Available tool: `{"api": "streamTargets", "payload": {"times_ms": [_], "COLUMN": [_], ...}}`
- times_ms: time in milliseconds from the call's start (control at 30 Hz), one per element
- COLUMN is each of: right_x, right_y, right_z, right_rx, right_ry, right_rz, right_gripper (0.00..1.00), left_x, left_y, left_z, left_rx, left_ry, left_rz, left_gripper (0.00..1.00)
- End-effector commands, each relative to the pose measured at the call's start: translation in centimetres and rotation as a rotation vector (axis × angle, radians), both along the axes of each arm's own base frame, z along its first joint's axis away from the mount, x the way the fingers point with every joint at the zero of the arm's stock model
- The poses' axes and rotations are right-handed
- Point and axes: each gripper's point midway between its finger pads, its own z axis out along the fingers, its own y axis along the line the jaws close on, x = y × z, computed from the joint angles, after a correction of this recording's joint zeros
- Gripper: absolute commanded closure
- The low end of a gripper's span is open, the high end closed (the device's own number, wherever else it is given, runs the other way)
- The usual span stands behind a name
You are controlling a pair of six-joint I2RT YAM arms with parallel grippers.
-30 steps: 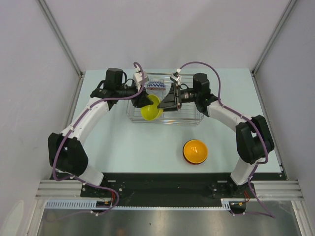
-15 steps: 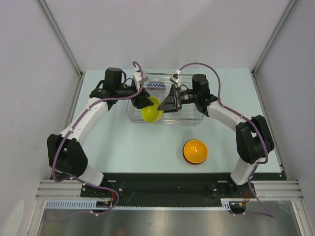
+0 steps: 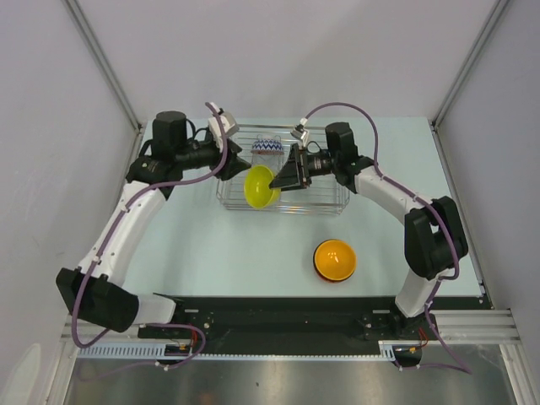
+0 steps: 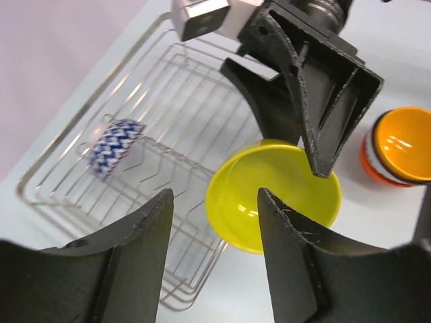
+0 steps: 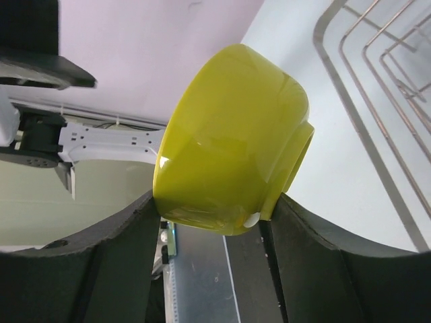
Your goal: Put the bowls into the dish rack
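Note:
The lime-yellow bowl, now held tilted above the front edge of the dish rack, will sit in the rack (image 3: 266, 181), in front of the zigzag bowl, only after I move it farther outward, lower it and then open my right gripper; it's too early to let it go.
My right gripper (image 3: 283, 177) is shut on the lime-yellow bowl (image 3: 261, 186), holding it tilted on its side over the left part of the dish rack (image 3: 337, 207). In the right wrist view both fingers press the bowl's (image 5: 229, 134) wall, the gripper (image 5: 212, 208) clamped around it. My left gripper (image 3: 228, 159) stands open just left of the bowl, nothing between its fingers (image 4: 141, 229). A bowl with a blue zigzag pattern (image 3: 268, 146) rests on edge in the rack's far side (image 4: 114, 145). An orange bowl (image 3: 334, 259) sits on the table, nested in a reddish one.
The wire rack (image 4: 168, 87) lies at the table's far middle. White enclosure walls and metal posts close in on the left, right and back. The arm bases and a black rail run along the near edge.
My left gripper has opened, let go of the yellow bowl and drawn back to the left. The right gripper keeps its hold, and the bowl has barely moved.

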Motion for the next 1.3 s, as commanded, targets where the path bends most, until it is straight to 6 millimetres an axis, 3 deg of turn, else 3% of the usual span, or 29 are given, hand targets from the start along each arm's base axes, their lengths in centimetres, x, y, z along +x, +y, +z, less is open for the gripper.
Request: {"api": "streamTargets", "payload": {"times_ms": [0,267,333,367,433,467,500,600,667,700,967,1167,1267], "right_x": [1.5,3.9,5.0,5.1,6.4,6.2,7.3,8.6,8.8,9.4,9.7,9.9,10.3], "right_y": [-0.2,-0.9,-1.0,-1.3,-1.4,-1.6,-1.8,-2.5,-2.3,-2.6,-1.7,-1.2,-0.8], "right_z": [0.6,-0.9,-0.3,-1.1,0.0,-1.2,0.1,-1.5,-0.9,-1.8,-0.6,1.1,0.8], "right_rx": [-0.045,-0.22,-0.264,-0.306,-0.34,-0.385,-0.401,-0.534,-0.582,-0.637,-0.86,-0.972,-1.033], "right_ry": [-0.076,-0.2,-0.271,-0.259,-0.391,-0.372,-0.483,-0.567,-0.632,-0.652,-1.022,-1.225,-1.284], "right_rz": [-0.029,-0.097,-0.125,-0.119,-0.11,-0.081,-0.076,-0.048,-0.028,-0.024,0.085,0.114,0.113], "right_gripper": [1.0,1.0,1.0,1.0,1.0,1.0,1.0,1.0,1.0,1.0,1.0,1.0,1.0], "left_x": [0.7,0.5,0.4,0.3,0.0,-0.3,-0.4,-1.1,-1.8,-1.9,-3.0,-3.2,-3.4], "left_y": [3.0,7.3,8.5,9.0,9.8,10.0,10.3,10.9,11.1,11.3,12.3,12.8,12.8], "left_z": [1.3,-1.0,-1.1,-1.8,-2.2,-2.9,-3.3,-4.1,-4.5,-4.6,-6.3,-6.9,-7.2], "left_rx": [0.051,0.109,0.119,0.127,0.145,0.156,0.162,0.173,0.172,0.173,0.169,0.153,0.147], "left_ry": [-0.074,-0.058,-0.062,-0.048,-0.044,-0.029,-0.024,-0.015,-0.014,-0.016,0.006,0.02,0.022], "left_rz": [0.146,0.316,0.365,0.38,0.41,0.411,0.415,0.431,0.435,0.441,0.461,0.469,0.468], "left_gripper": [0.42,0.42,0.42,0.43,0.42,0.42,0.42,0.42,0.42,0.42,0.43,0.43,0.43]}}
